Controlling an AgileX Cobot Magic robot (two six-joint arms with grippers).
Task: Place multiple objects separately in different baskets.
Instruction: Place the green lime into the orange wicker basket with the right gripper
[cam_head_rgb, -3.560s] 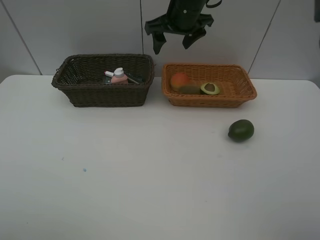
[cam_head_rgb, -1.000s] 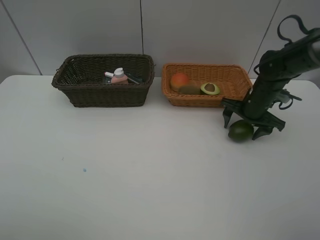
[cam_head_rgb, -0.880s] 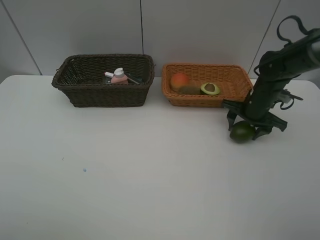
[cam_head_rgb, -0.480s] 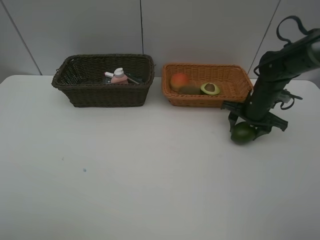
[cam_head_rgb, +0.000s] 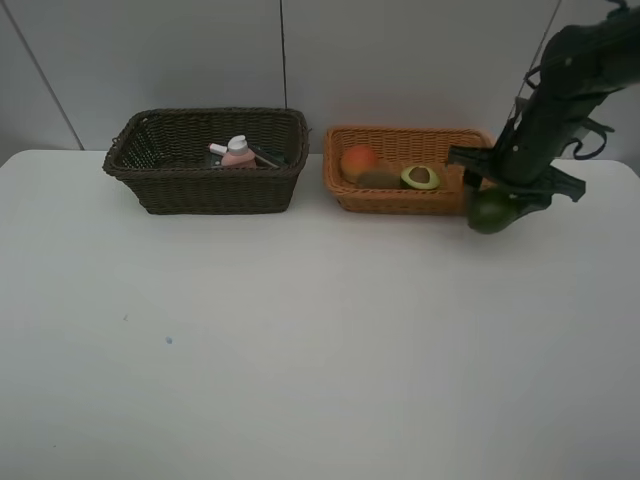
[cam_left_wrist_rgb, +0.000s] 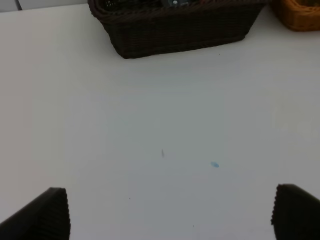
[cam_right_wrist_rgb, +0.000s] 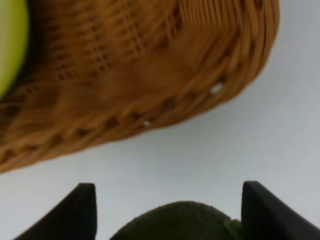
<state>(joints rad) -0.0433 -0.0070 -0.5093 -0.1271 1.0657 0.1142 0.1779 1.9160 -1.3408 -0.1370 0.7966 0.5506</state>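
Observation:
I should release the green avocado from my right gripper, setting it down between the halved avocado and the orange-tan basket's end (cam_head_rgb: 469, 177) (cam_right_wrist_rgb: 137, 60).
My right gripper (cam_head_rgb: 494, 204) is shut on the whole green avocado (cam_head_rgb: 491, 212) and holds it above the table, just off the right end of the light orange-tan basket (cam_head_rgb: 400, 200). In the right wrist view the avocado (cam_right_wrist_rgb: 175, 222) sits between the fingers (cam_right_wrist_rgb: 75, 215), with the basket's wall (cam_right_wrist_rgb: 140, 75) close ahead. That basket holds the peach (cam_head_rgb: 358, 161), the kiwi (cam_head_rgb: 380, 180) and the halved avocado (cam_head_rgb: 421, 177). The dark brown basket (cam_head_rgb: 210, 190) holds the pink white-capped bottle (cam_head_rgb: 238, 152) and the marker (cam_head_rgb: 218, 148). My left gripper (cam_left_wrist_rgb: 172, 215) is open and empty over bare table.
The two baskets stand side by side at the back of the white table (cam_head_rgb: 300, 340), against the wall. The left wrist view shows the dark basket (cam_left_wrist_rgb: 175, 30), a corner of the orange one (cam_left_wrist_rgb: 300, 12) and a small blue speck (cam_left_wrist_rgb: 214, 164).
My right gripper came down from above the baskets, closed on the whole avocado on the table, and has lifted it up and back toward the orange basket's right end.

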